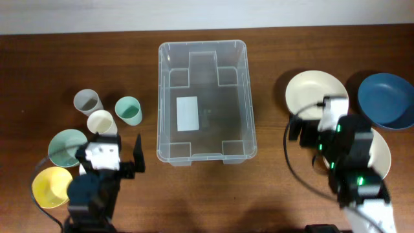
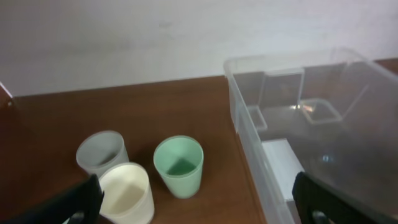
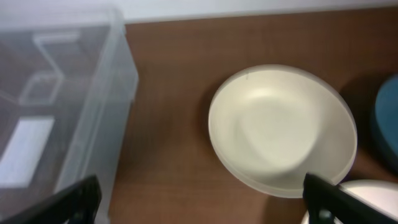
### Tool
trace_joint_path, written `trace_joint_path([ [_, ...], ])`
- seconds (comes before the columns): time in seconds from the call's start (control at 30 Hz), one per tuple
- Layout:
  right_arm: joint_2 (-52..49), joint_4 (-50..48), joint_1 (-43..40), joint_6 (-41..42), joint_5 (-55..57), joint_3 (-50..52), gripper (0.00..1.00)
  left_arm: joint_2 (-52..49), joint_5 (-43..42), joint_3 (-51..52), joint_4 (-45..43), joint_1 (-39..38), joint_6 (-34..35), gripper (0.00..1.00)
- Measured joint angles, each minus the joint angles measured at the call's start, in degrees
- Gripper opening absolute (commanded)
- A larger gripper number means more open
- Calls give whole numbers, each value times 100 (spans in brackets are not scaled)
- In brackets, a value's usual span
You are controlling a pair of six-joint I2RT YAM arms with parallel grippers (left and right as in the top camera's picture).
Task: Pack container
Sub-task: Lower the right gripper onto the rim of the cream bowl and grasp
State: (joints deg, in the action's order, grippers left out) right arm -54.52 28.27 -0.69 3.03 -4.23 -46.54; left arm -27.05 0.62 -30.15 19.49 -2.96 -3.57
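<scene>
The robot's right gripper should close on the cream bowl's rim (image 1: 347, 105) (image 3: 354, 150) on the side toward the blue bowl, to take the cream bowl farther from the robot.
The container (image 1: 202, 44) is a large clear plastic bin in the middle of the table, empty, with a white label (image 1: 187, 113) on its base. It also shows in the left wrist view (image 2: 249, 134) and in the right wrist view (image 3: 118, 74). My left gripper (image 1: 115, 147) is open and empty to the left of the bin; in its wrist view (image 2: 199, 202) a cream cup (image 2: 127, 193) stands by its left finger. My right gripper (image 1: 320, 126) is open and empty to the right of the bin; in its wrist view (image 3: 202, 208) it hangs just before a cream bowl (image 3: 283, 127).
Left of the bin stand a grey cup (image 1: 87, 101), a cream cup (image 1: 101, 122), a green cup (image 1: 128, 110), a pale green bowl (image 1: 66, 146) and a yellow bowl (image 1: 52, 186). Right of it lie a cream bowl (image 1: 315, 94), a blue bowl (image 1: 386, 100) and another cream bowl (image 1: 381, 152) partly under the right arm.
</scene>
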Motion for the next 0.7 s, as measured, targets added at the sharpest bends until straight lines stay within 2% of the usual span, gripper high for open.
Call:
trace_joint_path([
  [0.17,-1462,1770,0,2,-4,-1882,99,-1591,-22,-1534,1325,0,2,99],
  [0.23,-1875,2457,0,0,-26,-2435,99,-2199,-111,-2194,2079,0,4,99],
  [0.33,-2291,3174,0,0,-24,-3010,99,-2918,-240,-2868,2765,0,7,99],
  [0.4,-2356,3279,0,0,-24,-3121,99,-3279,-341,-3145,3080,0,17,100],
  [0.57,-2354,2988,-151,103,-50,-3167,99,-3738,-472,-3211,3244,0,20,99],
  [0.7,-2361,2354,-1207,295,-533,-3224,99,-3786,-479,-3211,3248,0,20,99],
])
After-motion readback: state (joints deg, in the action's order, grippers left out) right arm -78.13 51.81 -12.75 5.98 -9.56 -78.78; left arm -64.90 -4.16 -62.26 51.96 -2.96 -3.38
